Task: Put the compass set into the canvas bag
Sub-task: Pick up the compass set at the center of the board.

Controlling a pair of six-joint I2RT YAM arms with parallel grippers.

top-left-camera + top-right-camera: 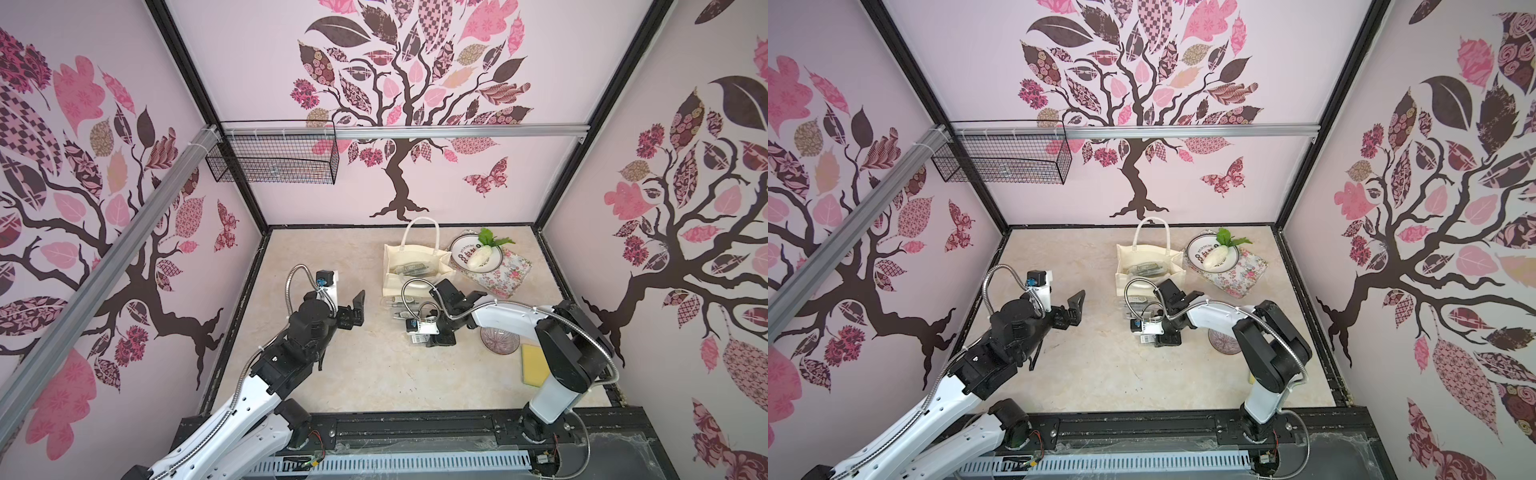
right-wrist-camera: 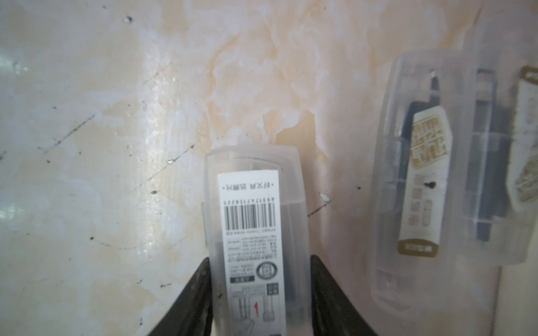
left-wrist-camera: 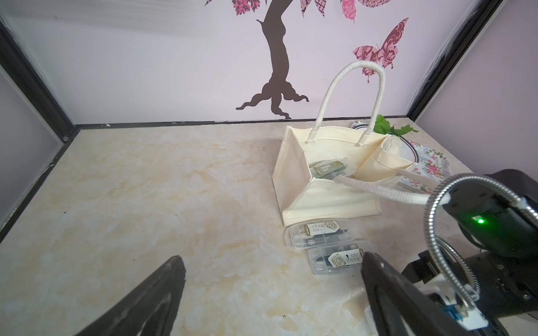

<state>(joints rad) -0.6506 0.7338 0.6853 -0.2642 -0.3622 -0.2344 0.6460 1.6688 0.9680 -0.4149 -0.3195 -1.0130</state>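
Note:
Next, my right gripper lets go of the compass set case on top of the clear case inside the cream canvas bag (image 1: 413, 264).
The cream canvas bag (image 1: 392, 266) (image 3: 329, 203) stands open near the back of the table, and several clear compass set cases (image 3: 329, 170) lie inside it. Two more compass set cases (image 3: 317, 234) (image 3: 337, 260) lie on the table just in front of the bag. My right gripper (image 2: 260, 261) points down at the table and is shut on another clear compass set case (image 2: 253, 221), barcode label up. I cannot tell whether that case rests on the table. My left gripper (image 3: 272, 257) hovers wide open to the left of the bag, holding nothing.
A plate (image 1: 461, 249) with a white radish and green leaves sits on a floral cloth (image 1: 507, 270) right of the bag. A pink glass bowl (image 1: 498, 343) and a yellow sponge (image 1: 534, 365) lie under the right arm. A wire basket (image 1: 274, 158) hangs on the back wall.

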